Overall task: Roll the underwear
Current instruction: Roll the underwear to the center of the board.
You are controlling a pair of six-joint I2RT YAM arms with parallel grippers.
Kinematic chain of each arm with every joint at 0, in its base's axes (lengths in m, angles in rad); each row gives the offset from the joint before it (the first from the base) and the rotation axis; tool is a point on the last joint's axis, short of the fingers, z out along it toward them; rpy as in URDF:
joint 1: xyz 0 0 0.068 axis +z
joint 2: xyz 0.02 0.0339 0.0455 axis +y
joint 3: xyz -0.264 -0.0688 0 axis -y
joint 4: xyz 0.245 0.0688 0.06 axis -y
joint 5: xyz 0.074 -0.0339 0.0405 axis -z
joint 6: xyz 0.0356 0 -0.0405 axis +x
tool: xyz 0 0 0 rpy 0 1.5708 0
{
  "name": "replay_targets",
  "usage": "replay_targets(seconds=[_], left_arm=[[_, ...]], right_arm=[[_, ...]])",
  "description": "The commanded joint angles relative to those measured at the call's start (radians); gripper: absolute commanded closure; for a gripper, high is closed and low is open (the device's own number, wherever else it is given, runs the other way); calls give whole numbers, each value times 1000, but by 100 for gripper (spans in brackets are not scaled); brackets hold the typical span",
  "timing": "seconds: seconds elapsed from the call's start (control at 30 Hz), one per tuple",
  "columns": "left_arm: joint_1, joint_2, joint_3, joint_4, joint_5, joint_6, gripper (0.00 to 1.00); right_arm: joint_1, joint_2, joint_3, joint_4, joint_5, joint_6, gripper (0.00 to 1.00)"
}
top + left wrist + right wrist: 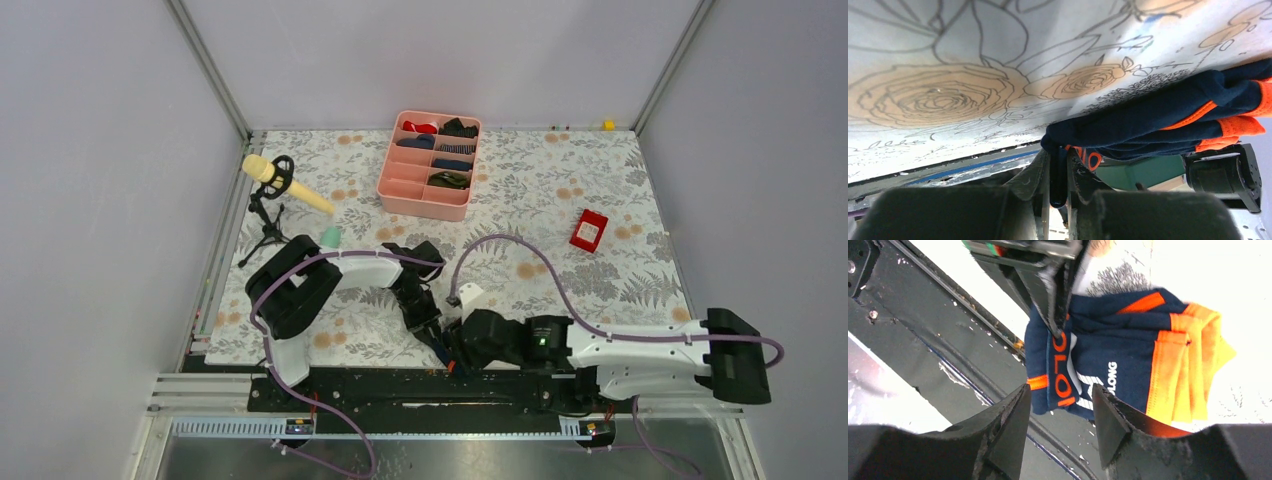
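Note:
My right gripper will pinch the loose end [1043, 401] of the lettered waistband, which hangs over the black rail, and help my left gripper move the underwear inward before rolling.
The underwear [1108, 365] is navy with orange trim and white lettering, bunched at the table's near edge and partly over the black rail. My left gripper [1058, 160] is shut on a fold of its navy edge, and the cloth [1148, 125] stretches away to the right. In the right wrist view the left fingers [1048, 295] pinch the garment from above. My right gripper [1060, 410] is open, its fingers apart just short of the lettered waistband, not touching it. In the top view the left gripper [430, 330] and the right gripper [458, 348] meet at the front edge and hide the garment.
A pink tray [392, 170] with small rolled garments stands at the back centre. A yellow microphone on a stand [285, 185] and a teal cup [331, 237] are at the left. A red box [588, 230] lies at the right. The black rail [948, 355] runs under the grippers.

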Motion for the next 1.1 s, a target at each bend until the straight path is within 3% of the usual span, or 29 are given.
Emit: replay_targets(seconds=[0.0, 0.43, 0.57, 0.77, 1.07], left_arm=[[-11, 22, 4, -94, -42, -37, 100], [-12, 36, 19, -94, -27, -32, 100], [-12, 34, 18, -95, -24, -35, 100], [-12, 37, 22, -94, -15, -37, 100], [-11, 34, 26, -93, -16, -45, 100]], right_arm=[[128, 102, 133, -55, 274, 2, 43], [286, 489, 388, -251, 444, -23, 43], [301, 494, 381, -251, 467, -2, 54], [300, 513, 347, -235, 462, 17, 59], [300, 528, 323, -216, 448, 30, 80]])
